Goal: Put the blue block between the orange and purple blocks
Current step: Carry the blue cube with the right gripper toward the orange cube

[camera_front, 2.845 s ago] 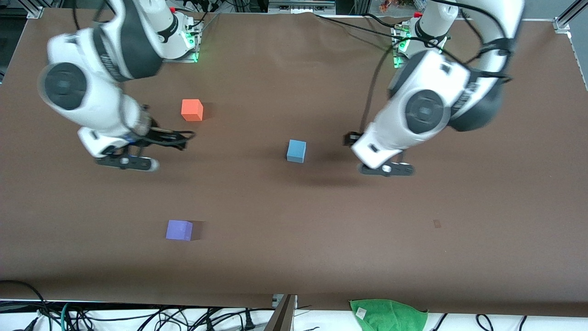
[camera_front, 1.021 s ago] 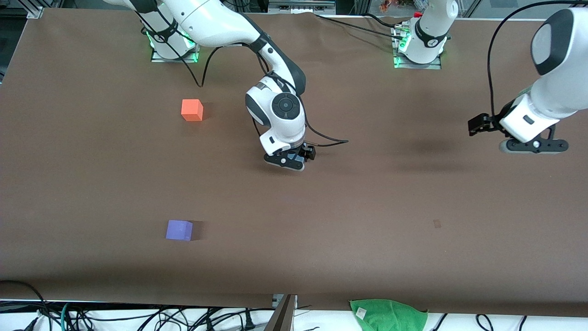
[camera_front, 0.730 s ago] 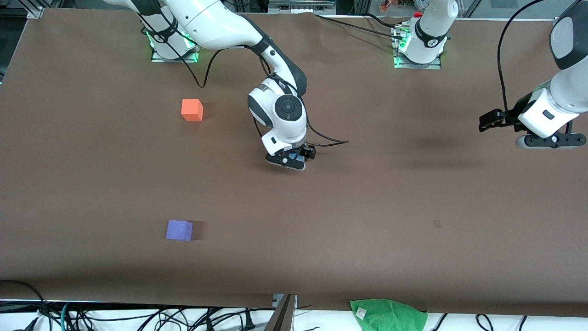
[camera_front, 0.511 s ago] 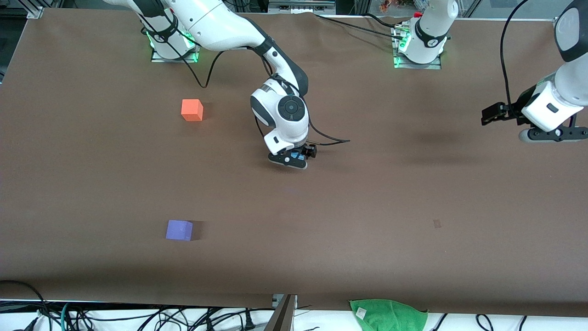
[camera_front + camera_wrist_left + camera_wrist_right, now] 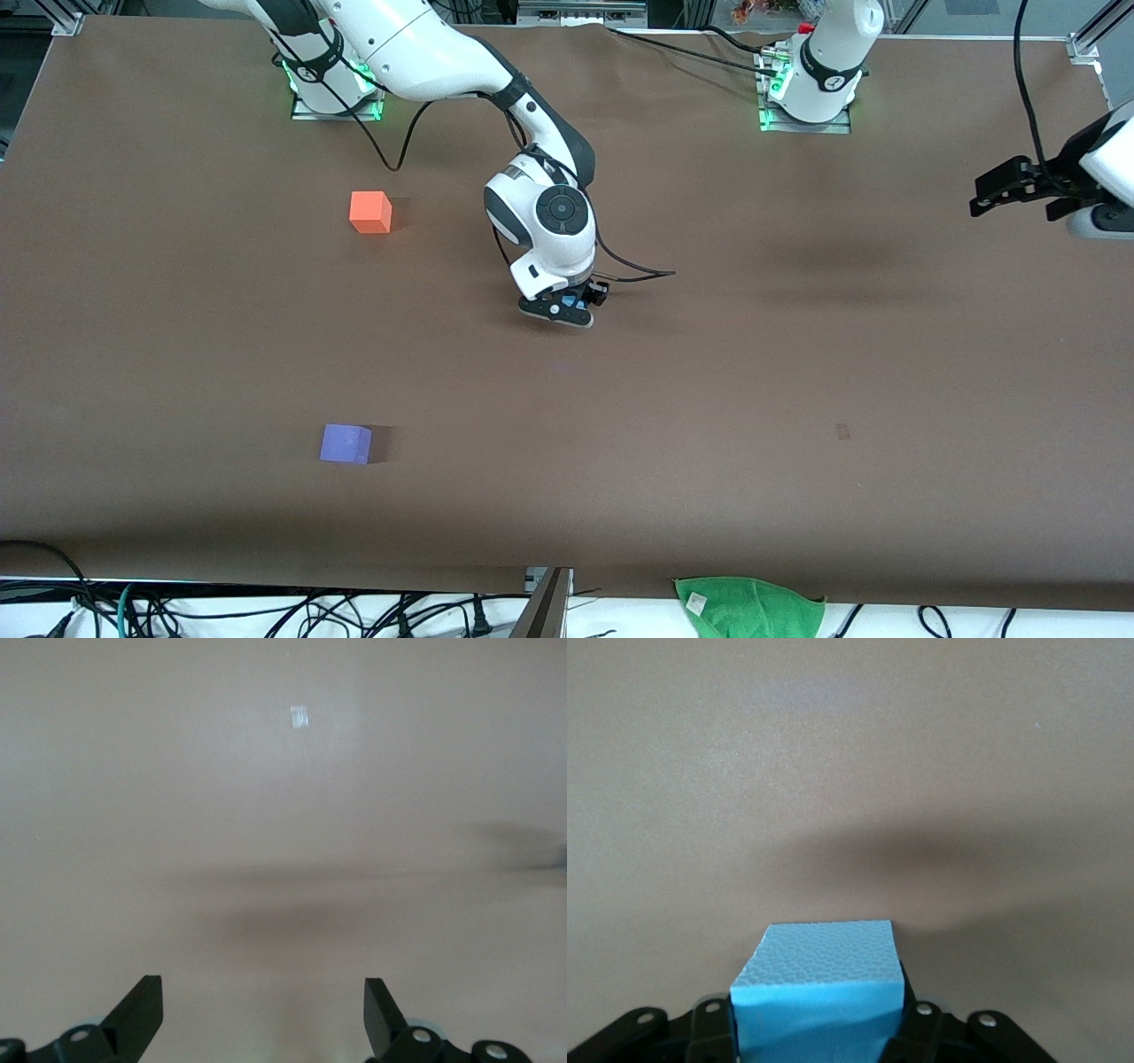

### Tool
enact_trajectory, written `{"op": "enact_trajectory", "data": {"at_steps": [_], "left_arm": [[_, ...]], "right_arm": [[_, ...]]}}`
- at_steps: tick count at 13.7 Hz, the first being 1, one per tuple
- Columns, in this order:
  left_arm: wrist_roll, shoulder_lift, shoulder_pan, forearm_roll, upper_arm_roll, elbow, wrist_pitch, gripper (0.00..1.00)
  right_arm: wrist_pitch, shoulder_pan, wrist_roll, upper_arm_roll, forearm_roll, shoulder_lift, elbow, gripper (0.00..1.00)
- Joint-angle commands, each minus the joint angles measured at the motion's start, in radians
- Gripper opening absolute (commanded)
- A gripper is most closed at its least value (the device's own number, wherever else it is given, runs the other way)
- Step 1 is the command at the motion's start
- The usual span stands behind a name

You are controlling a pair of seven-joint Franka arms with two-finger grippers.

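Next, my right gripper sets the blue block, now held low at the table's middle, down on the bare table midway (image 5: 359,315) between the orange block and the purple block.
The blue block (image 5: 819,983) sits between the fingers of my right gripper (image 5: 818,1028), which is shut on it. In the front view that gripper (image 5: 558,312) is low at the middle of the table, and only a sliver of the blue block (image 5: 569,304) shows under it. The orange block (image 5: 370,212) lies toward the right arm's end, close to the bases. The purple block (image 5: 345,443) lies nearer the front camera than the orange one. My left gripper (image 5: 261,990) is open over bare table, at the left arm's end (image 5: 1103,221).
A green cloth (image 5: 749,607) lies off the table's front edge, among cables. The brown table (image 5: 797,399) carries nothing else. A wide bare stretch separates the orange and purple blocks.
My right gripper has moved down and across and shut on the blue block. The left arm has swung away toward its end of the table.
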State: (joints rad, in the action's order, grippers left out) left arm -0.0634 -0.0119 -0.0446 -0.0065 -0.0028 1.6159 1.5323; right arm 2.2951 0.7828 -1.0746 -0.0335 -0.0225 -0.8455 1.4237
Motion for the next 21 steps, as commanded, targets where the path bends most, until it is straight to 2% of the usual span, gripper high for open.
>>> {"op": "enact_trajectory", "data": {"at_steps": [1,4,7,8,11,13,17,21], "left_arm": [[-0.019,0.026,0.019,-0.004,0.001,-0.059,0.004,1.00],[-0.013,0.047,0.023,0.000,-0.009,-0.074,0.005,1.00],[-0.015,0.049,0.011,-0.004,-0.003,-0.076,0.009,1.00],[-0.015,0.047,0.009,-0.003,-0.002,-0.074,0.009,1.00],[-0.019,0.056,0.003,-0.007,-0.002,-0.067,0.029,1.00],[-0.019,0.056,0.003,-0.010,-0.006,-0.065,0.029,1.00],[-0.018,0.052,0.009,-0.010,-0.009,-0.067,0.023,1.00],[-0.016,0.053,0.014,-0.010,-0.009,-0.067,0.023,1.00]], "right_arm": [[-0.008,-0.003,0.007,0.006,0.009,0.003,-0.022,0.24],[-0.064,-0.059,0.057,0.004,0.009,0.058,-0.020,0.24],[-0.260,-0.143,0.235,0.007,0.012,0.150,-0.003,0.24],[-0.307,-0.175,0.286,0.007,0.012,0.181,0.015,0.24],[-0.318,-0.273,0.416,0.023,0.012,0.287,0.142,0.24],[-0.307,-0.304,0.600,0.073,0.013,0.341,0.213,0.24],[-0.252,-0.312,0.813,0.199,0.061,0.374,0.317,0.24],[0.042,-0.312,0.898,0.244,0.079,0.433,0.579,0.24]]}}
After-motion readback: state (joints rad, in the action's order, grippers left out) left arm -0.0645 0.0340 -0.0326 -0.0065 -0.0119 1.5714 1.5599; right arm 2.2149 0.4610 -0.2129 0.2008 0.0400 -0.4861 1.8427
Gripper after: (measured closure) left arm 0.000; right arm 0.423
